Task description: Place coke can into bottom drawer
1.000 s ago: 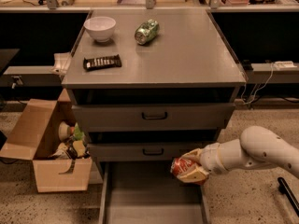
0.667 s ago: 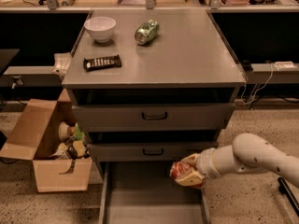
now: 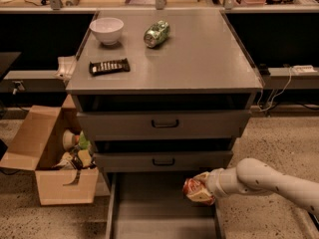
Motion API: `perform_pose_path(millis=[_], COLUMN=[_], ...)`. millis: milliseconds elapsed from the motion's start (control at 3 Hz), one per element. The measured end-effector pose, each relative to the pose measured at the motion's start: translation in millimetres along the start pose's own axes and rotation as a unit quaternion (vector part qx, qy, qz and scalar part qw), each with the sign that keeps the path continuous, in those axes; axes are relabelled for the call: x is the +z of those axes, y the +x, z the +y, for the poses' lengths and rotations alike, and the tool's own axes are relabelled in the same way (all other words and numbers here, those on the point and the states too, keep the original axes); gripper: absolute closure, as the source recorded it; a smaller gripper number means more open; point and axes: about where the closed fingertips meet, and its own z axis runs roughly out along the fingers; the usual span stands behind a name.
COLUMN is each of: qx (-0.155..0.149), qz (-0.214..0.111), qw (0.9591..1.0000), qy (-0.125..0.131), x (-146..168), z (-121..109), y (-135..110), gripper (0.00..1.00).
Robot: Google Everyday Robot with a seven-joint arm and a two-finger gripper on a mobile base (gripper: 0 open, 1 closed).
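Observation:
The coke can, now held over the open bottom drawer, will be let go of by my gripper on the bottom drawer's grey bottom (image 3: 187, 205), near the side that is closest to the arm.
The coke can (image 3: 191, 187), red with a silver end, is held in my gripper (image 3: 199, 190) at the end of the white arm that reaches in from the lower right. The gripper is shut on the can and holds it over the right side of the open bottom drawer (image 3: 149, 210), just below the middle drawer's front. The bottom drawer is pulled out, a grey flat tray with low walls, and nothing shows inside it.
On the cabinet top (image 3: 199, 59) lie a green soda can (image 3: 156, 33) on its side, a white bowl (image 3: 106, 30) and a dark snack bar (image 3: 109, 66). The two upper drawers (image 3: 164, 124) are closed. An open cardboard box (image 3: 52, 158) with items stands at the left.
The arm has shifted slightly left and down with the can, bringing it further over the open bottom drawer.

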Motion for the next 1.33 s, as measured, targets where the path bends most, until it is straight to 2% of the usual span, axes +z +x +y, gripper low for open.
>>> perform_pose_path(millis=[333, 667, 1000, 1333], qx=[0.020, 0.046, 0.070, 0.080], qz=[-0.006, -0.014, -0.013, -0.003], qw=[0.9998, 0.9988, 0.9969, 0.9952], qy=[-0.001, -0.012, -0.033, -0.056], x=[45.7, 88.9, 128.0, 158.7], z=[-19.4, -35.2, -43.2, -45.3], y=[40.7, 77.6, 105.4, 120.9], gripper=[1.00, 1.00, 1.00, 1.00])
